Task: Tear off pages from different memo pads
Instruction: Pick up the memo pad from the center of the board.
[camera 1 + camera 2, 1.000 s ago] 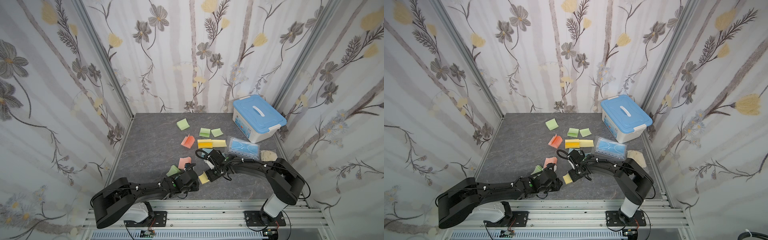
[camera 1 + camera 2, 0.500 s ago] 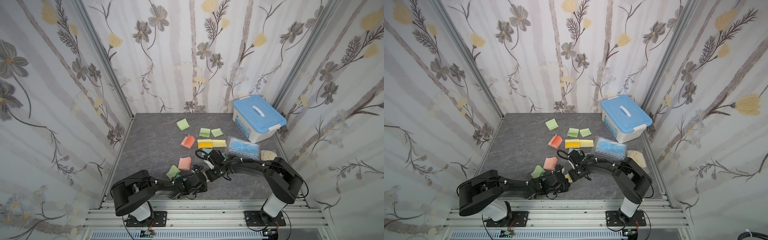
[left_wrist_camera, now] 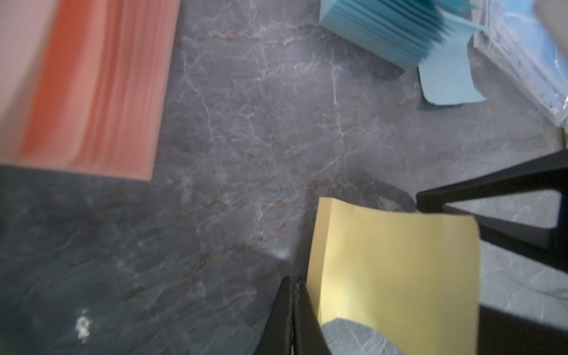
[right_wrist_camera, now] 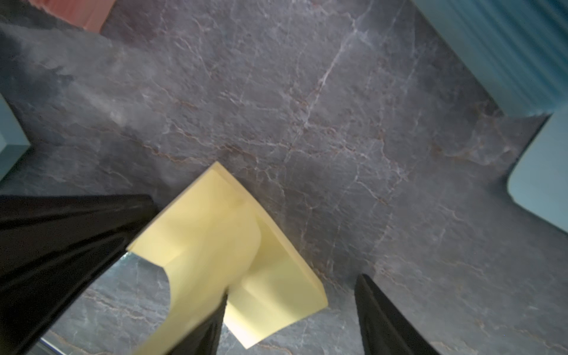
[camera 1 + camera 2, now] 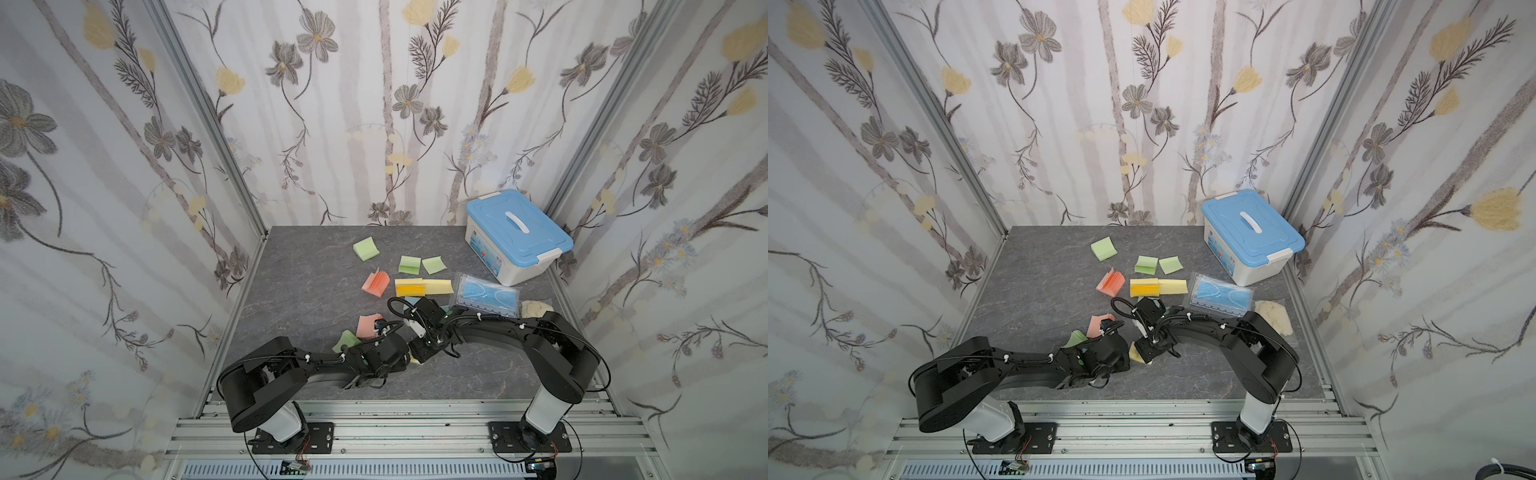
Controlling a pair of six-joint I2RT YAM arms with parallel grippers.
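The yellow pad's edge is only touched by my left gripper's shut fingers, so my right gripper will lift the yellow pad by its raised page (image 4: 227, 239) for my left gripper to grasp.
A yellow memo pad (image 4: 276, 292) lies on the dark table near the front, small in both top views (image 5: 1136, 353). My right gripper (image 4: 292, 285) stands open over it, one finger (image 4: 209, 322) down on the pad. The pad's top yellow page (image 3: 393, 270) arches up toward my right gripper, and my left gripper's jaws are shut beside the pad's edge. The two grippers meet tip to tip (image 5: 415, 355). Other memo pads lie behind them: salmon (image 3: 92, 86), light blue (image 3: 384, 27), green (image 5: 366, 249) and yellow (image 5: 409, 286).
A white box with a blue lid (image 5: 517, 237) stands at the back right. In front of it lie a clear packet of blue masks (image 5: 486, 295) and a cream cloth (image 5: 536, 308). Papered walls close the table on three sides.
My left arm has swung right, up to the yellow pad, and its gripper has shut. The right arm has stayed on the pad.
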